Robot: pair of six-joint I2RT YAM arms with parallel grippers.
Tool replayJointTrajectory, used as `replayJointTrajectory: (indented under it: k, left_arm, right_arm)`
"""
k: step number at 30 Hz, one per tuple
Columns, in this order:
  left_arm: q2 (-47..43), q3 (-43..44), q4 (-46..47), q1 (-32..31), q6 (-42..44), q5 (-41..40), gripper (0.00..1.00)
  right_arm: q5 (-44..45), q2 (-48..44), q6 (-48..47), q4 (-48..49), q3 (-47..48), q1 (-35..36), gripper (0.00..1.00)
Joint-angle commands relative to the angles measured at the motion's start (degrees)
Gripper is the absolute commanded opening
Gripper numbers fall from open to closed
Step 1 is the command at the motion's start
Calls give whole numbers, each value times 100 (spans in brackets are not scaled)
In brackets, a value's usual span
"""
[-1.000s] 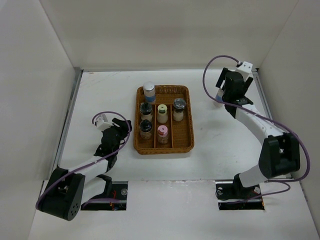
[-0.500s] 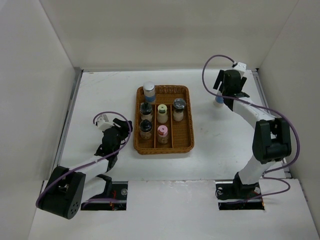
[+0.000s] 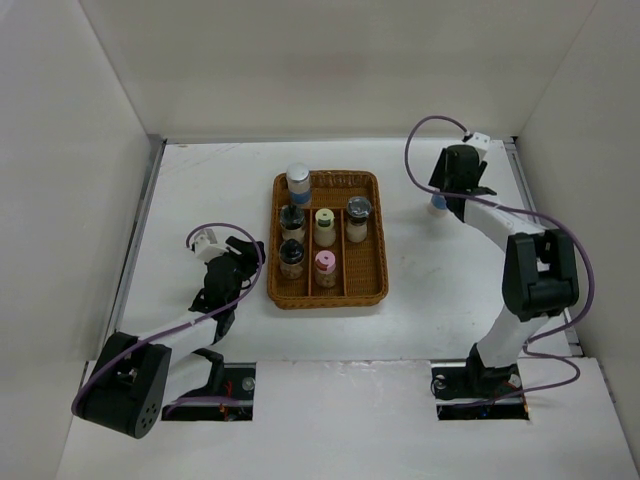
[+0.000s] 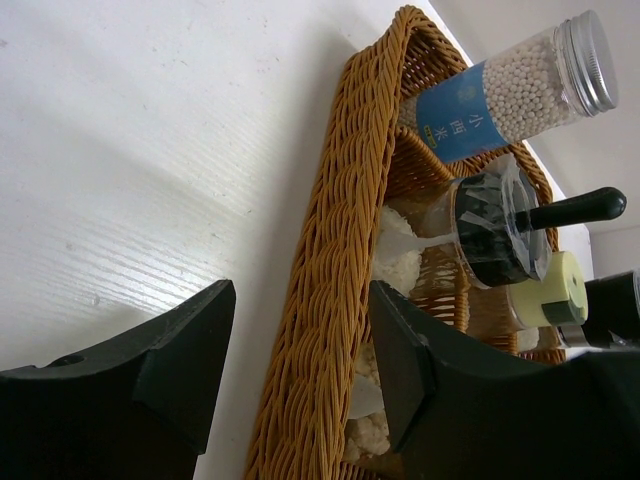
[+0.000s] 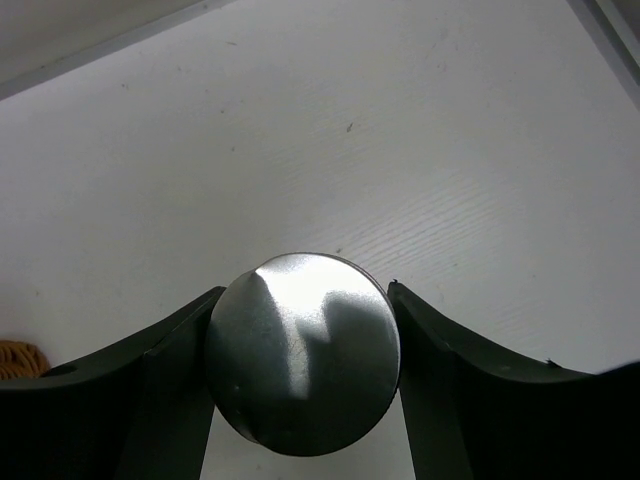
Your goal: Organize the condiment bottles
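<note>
The robot's right gripper will release its blue-label bottle in the empty tray spot (image 3: 361, 270) next to the pink-capped bottle.
The brown wicker tray (image 3: 384, 240) holds several condiment bottles: a silver-capped blue-label one (image 3: 298, 181), a black-capped one (image 3: 292, 216), a cream-capped one (image 3: 324, 226), a dark-grey-capped one (image 3: 359, 216), a dark one (image 3: 291, 256) and a pink-capped one (image 3: 325, 267). My right gripper (image 3: 449, 188) is right of the tray, shut on another blue-label bottle (image 3: 438, 201). Its silver cap (image 5: 302, 350) fills the gap between the fingers of that gripper (image 5: 302, 372). My left gripper (image 3: 240, 256) is open and empty at the tray's left rim (image 4: 345, 250), which runs between its fingers in the left wrist view (image 4: 300, 330).
White walls close in the table on the left, back and right. A metal strip (image 3: 140, 230) runs along the left edge. The right arm's purple cable (image 3: 420, 140) loops above the gripper.
The right arm has folded in, its elbow swinging back towards the gripper, which has settled over the blue-label bottle. The left arm and the tray's bottles have not moved.
</note>
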Motion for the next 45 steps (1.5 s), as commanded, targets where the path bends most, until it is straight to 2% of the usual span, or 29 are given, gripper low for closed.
replayJointTrajectory:
  k: [1, 12, 16, 20, 27, 30, 34, 35, 39, 45]
  left_arm:
    - [47, 142, 329, 22, -4, -5, 54]
    - [-129, 54, 320, 14, -48, -58, 55]
    - [-58, 115, 303, -4, -57, 4, 55]
    - [-76, 185, 180, 31, 40, -58, 55]
    - [-119, 440, -496, 110, 49, -242, 52]
    - [-146, 625, -900, 58, 93, -418, 45]
    - [-111, 941, -1507, -39, 110, -769, 29]
    - [-85, 1002, -1604, -65, 119, -813, 27]
    - [187, 1318, -1902, -232, 259, -937, 31]
    - [197, 1662, -2588, -311, 347, -937, 38]
  right_arm:
    - [351, -910, 155, 327, -183, 210, 50]
    - [633, -3441, 155, 354, -2020, 2161, 50]
    - [432, -4076, 155, 372, -2399, 2934, 50]
    - [300, -3981, 111, 503, -2373, 3612, 51]
    - [89, -3322, 23, 890, -2382, 3876, 51]
    - [97, -3049, -38, 890, -2390, 3973, 51]
    - [18, -2741, -47, 969, -2469, 4017, 52]
    - [9, -2680, -47, 969, -2470, 4052, 52]
    - [36, -2574, -47, 1013, -2470, 4184, 56]
    - [62, -2538, -3, 1101, -2540, 4237, 73]
